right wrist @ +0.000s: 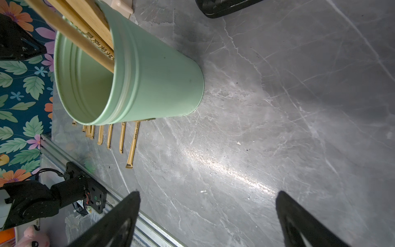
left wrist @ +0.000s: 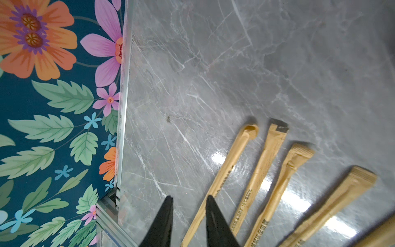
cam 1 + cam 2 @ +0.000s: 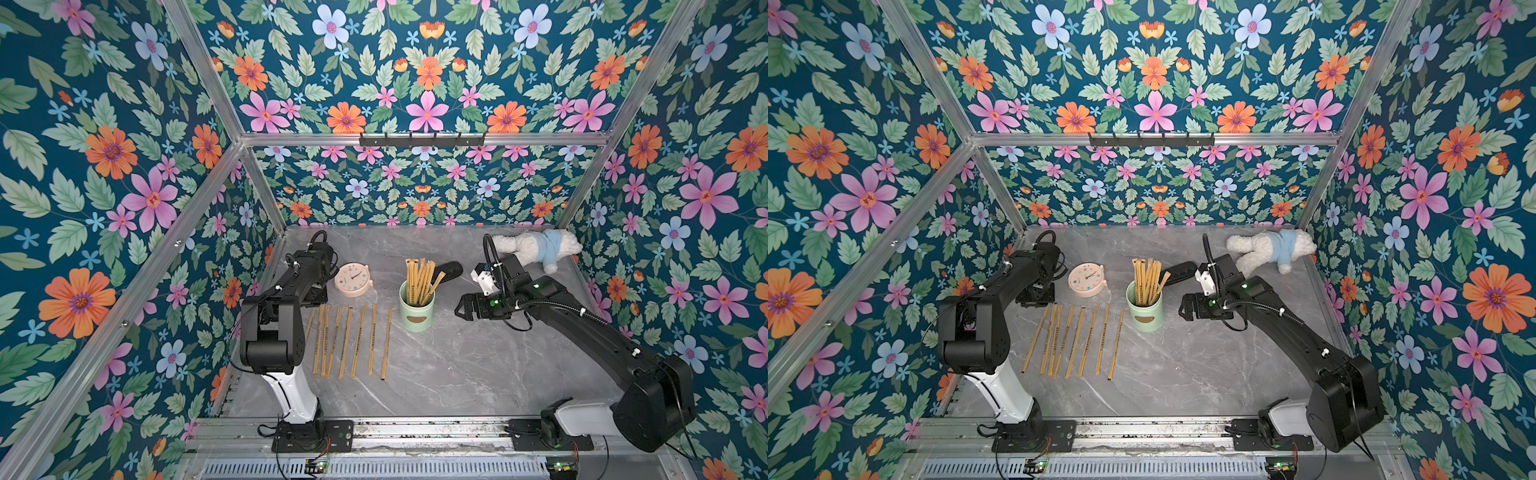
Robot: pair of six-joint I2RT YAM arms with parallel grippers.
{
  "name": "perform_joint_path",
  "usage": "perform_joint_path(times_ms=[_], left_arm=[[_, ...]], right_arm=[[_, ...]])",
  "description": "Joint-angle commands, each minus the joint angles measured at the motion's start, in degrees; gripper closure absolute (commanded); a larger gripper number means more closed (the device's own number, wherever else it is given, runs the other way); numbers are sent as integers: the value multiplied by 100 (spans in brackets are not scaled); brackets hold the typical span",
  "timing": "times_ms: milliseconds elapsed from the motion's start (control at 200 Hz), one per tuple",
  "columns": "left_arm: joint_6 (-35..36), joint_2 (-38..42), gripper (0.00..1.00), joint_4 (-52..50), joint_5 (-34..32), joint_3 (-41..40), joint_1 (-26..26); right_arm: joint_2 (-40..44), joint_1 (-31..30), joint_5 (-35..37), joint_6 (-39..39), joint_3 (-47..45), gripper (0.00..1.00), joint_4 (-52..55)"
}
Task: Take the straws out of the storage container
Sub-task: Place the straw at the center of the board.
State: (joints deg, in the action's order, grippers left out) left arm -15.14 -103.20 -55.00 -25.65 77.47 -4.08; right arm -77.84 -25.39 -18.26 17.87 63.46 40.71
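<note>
The straw leaning out farthest from the other straws in the storage container should next have its upper end, the upper end of the straw (image 3: 441, 276), gripped by my right gripper.
The storage container (image 3: 417, 311) (image 3: 1144, 311) is a mint-green canister that stands upright mid-table, with several tan straws (image 3: 419, 276) (image 3: 1146, 276) sticking out of it. More straws (image 3: 353, 340) (image 3: 1079, 340) lie side by side on the table to its left. In the left wrist view my left gripper (image 2: 189, 197) is open just above the table, and the outermost lying straw (image 2: 230, 162) is below its fingers. My right gripper (image 3: 463, 309) (image 1: 207, 192) hangs wide open and empty, just right of the container (image 1: 149, 74).
A pinkish round clock (image 3: 352, 280) lies behind the row of straws. A flat black object (image 3: 449, 270) lies behind the container. A white plush toy (image 3: 536, 247) lies at the back right corner. The left wall and its rail (image 2: 121, 128) are close to my left gripper.
</note>
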Motion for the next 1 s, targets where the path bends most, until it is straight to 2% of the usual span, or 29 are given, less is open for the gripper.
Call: perform_joint_path(times_ms=[0,330,645,820,995], left_arm=[[-7,76,67,-28,-111,13,12],[0,341,57,-8,-164,165,14],[2,1283,54,386,70,239,3],[-30,2129,54,1299,960,-101,-40],[-307,2954,51,2635,2532,-903,-207]], right_arm=[[15,-9,-51,15,43,1,-19],[74,-3,-79,86,-70,1,-139],[344,-14,-77,143,-322,1,-446],[930,-19,115,200,-635,1,-735],[1551,-44,297,59,-684,4,-671]])
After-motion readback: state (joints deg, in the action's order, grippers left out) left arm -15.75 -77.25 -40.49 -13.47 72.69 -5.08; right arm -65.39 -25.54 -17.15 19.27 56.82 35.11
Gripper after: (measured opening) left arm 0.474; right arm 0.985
